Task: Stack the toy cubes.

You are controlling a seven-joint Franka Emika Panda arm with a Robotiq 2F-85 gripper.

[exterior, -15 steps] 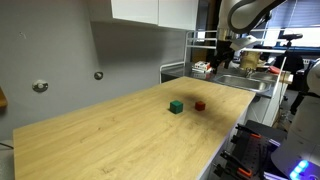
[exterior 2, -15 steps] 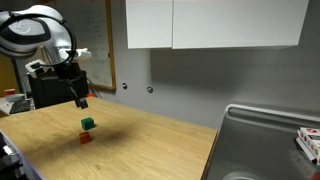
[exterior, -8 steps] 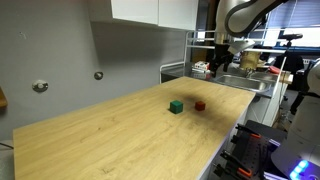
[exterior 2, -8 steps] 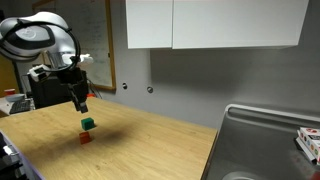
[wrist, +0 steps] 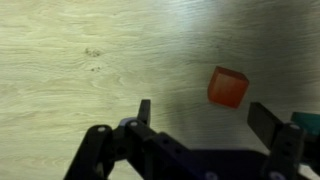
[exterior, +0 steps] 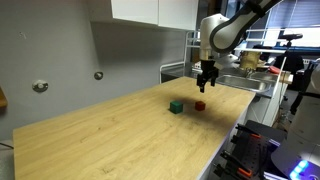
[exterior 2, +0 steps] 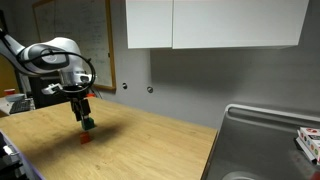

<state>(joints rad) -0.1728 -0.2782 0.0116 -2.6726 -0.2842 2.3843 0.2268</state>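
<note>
My gripper is to move down next to the red cube beside the dark green cube and close on the red cube's opposite sides (exterior: 200,106) (wrist: 228,88).
The red cube (exterior: 200,104) and the dark green cube (exterior: 176,106) sit close together on the wooden table, apart from each other. In an exterior view the red cube (exterior 2: 85,137) lies in front of the green cube (exterior 2: 89,124), which my gripper partly hides. My gripper (exterior: 206,87) hangs open just above the red cube; it also shows in an exterior view (exterior 2: 84,115). In the wrist view the red cube (wrist: 227,87) lies on the wood ahead of my open fingers (wrist: 205,116), toward the right finger. A sliver of the green cube (wrist: 308,121) shows at the right edge.
The wooden table (exterior: 120,135) stretches wide around the cubes. A metal sink (exterior 2: 265,140) lies at one end of the counter. Cabinets (exterior 2: 210,22) hang on the wall above. Cluttered equipment (exterior: 250,60) stands behind the arm.
My gripper has come down and moved over the table toward the cubes, from high beside them to just above the red cube. The cubes have not moved.
</note>
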